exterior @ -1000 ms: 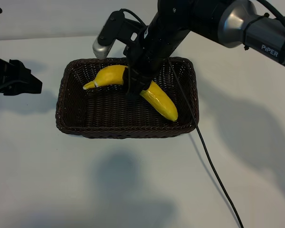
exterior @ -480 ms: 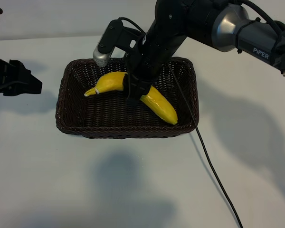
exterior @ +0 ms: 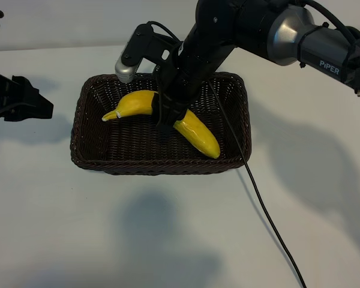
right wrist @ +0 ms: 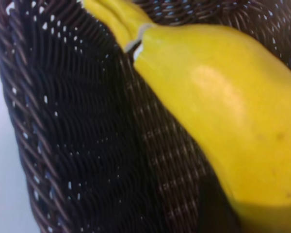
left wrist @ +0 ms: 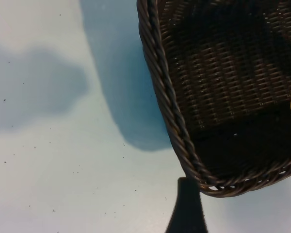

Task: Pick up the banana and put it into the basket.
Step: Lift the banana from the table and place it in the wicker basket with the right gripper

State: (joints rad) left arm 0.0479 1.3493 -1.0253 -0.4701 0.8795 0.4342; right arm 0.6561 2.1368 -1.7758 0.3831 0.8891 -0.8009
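Note:
My right gripper will set the banana down and release it on the woven bottom of the basket, lengthwise (exterior: 168,141) along the front side of the basket.
The bright yellow banana (exterior: 195,129) is inside the dark brown wicker basket (exterior: 162,167), slanting from its pale stem at the left down to the front right corner. My right gripper (exterior: 168,117) reaches down into the basket and is shut on the banana's middle. The right wrist view shows the banana (right wrist: 223,97) close up over the woven floor (right wrist: 87,121). My left gripper (exterior: 45,108) is parked at the table's left edge, open and holding nothing. In the left wrist view one of its fingers (left wrist: 186,208) lies just outside the basket's corner rim (left wrist: 167,97).
A black cable (exterior: 270,222) trails from the right arm over the basket's right rim and across the white table (exterior: 78,228) to the front. The right arm's bulk hangs over the basket's back edge.
The right gripper has shifted the banana slightly toward the left and lower in the basket. The left arm has not moved.

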